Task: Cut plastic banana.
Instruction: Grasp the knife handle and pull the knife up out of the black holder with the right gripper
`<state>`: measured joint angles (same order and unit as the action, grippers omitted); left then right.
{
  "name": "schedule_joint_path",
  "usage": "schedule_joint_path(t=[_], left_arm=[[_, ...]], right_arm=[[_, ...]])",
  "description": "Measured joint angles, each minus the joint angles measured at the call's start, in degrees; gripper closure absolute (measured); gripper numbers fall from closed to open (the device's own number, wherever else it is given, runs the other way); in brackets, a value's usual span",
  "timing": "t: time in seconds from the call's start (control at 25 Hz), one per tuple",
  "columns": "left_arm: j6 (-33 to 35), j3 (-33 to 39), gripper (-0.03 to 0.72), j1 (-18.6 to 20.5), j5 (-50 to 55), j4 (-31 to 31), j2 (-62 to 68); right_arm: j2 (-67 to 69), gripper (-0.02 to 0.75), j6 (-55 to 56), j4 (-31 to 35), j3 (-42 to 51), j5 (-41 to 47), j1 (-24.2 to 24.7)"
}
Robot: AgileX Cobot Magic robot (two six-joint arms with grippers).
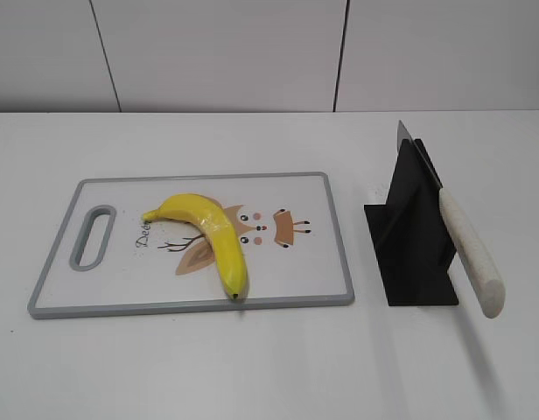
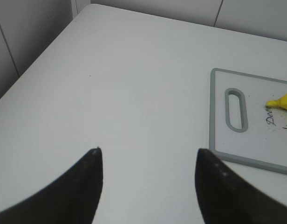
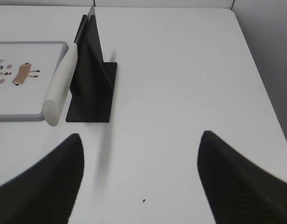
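My right gripper is to close next around the middle of the white speckled handle (image 1: 468,243) (image 3: 62,83) of the knife in the black stand.
A yellow plastic banana (image 1: 211,236) lies on a white cutting board with a grey rim (image 1: 192,305); its tip shows in the left wrist view (image 2: 282,101) on the board (image 2: 213,112). A knife with a white speckled handle (image 1: 471,254) rests slanted in a black stand (image 1: 414,241), blade up; the handle (image 3: 59,88) and stand (image 3: 92,79) show in the right wrist view. My left gripper (image 2: 147,151) is open and empty over bare table, left of the board. My right gripper (image 3: 141,137) is open and empty, to the near right of the stand. Neither gripper shows in the exterior view.
The white table (image 1: 269,367) carries only the board and the stand. The board has a handle slot (image 1: 93,236) at its left end. A panelled wall runs behind the table. The table's left edge (image 2: 36,60) and right edge (image 3: 269,93) show in the wrist views.
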<state>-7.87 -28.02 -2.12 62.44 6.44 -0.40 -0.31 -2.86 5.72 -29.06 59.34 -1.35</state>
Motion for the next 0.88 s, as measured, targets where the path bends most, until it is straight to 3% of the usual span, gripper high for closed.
schedule_joint_path(t=[0.88], left_arm=[[0.0, 0.0, 0.101, 0.0, 0.0, 0.0, 0.0]], right_arm=[[0.0, 0.157, 0.0, 0.0, 0.0, 0.0, 0.0]])
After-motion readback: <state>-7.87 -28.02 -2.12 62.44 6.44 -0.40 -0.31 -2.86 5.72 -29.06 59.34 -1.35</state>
